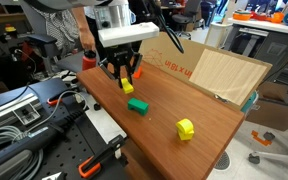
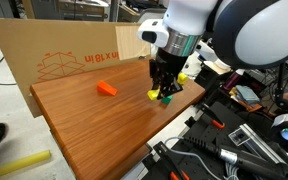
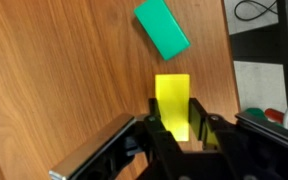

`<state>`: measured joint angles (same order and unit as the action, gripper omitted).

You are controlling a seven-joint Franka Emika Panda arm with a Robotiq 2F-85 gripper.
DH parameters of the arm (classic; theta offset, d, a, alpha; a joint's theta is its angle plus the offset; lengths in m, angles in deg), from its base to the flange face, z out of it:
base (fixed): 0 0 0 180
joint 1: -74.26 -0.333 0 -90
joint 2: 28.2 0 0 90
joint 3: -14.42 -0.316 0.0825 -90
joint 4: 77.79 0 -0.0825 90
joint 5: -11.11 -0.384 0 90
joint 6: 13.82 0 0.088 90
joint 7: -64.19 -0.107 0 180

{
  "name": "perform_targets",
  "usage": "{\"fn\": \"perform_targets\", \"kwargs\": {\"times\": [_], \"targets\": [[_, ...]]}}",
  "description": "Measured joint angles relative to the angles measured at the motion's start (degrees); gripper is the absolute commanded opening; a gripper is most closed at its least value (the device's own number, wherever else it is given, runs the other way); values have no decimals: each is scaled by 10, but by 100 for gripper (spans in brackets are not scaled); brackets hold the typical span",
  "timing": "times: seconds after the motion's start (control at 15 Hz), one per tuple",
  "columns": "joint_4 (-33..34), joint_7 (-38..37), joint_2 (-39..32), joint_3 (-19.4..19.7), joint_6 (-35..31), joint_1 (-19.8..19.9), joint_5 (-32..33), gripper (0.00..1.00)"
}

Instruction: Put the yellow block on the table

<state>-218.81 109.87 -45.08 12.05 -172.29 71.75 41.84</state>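
Note:
Next, I set the low yellow block down on the wood (image 1: pixel 119 77) between the orange-red block and the table edge on the cable side.
The low yellow block (image 3: pixel 172 103) sits between my gripper's (image 3: pixel 174 135) two fingers, which press on its long sides. In both exterior views the gripper (image 1: pixel 127 82) (image 2: pixel 162 90) hangs low over the reddish-brown table (image 1: pixel 189 95) (image 2: pixel 94 125) with the yellow block (image 1: pixel 127 87) (image 2: pixel 154 95) at its tips. I cannot tell whether the block touches the wood. The green block (image 3: pixel 162 27) (image 1: pixel 137 105) (image 2: pixel 167 99) lies on the table just beside it, apart from the fingers.
A chunkier yellow block (image 1: pixel 186 128) (image 2: pixel 184 77) stands near the table's edge. A small orange-red block (image 2: pixel 107 88) (image 1: pixel 137 72) lies near the pale cardboard sheet (image 1: pixel 219 70) (image 2: pixel 64 55). Cables and tools lie past the table's edge (image 1: pixel 24 120).

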Motion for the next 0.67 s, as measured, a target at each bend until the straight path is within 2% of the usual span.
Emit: {"fn": "perform_targets", "kwargs": {"times": [0.33, 0.67], "targets": [[0, -172, -3, 0, 11, -56, 7, 8], [13, -275, -32, -5, 15, -98, 14, 8]]}}
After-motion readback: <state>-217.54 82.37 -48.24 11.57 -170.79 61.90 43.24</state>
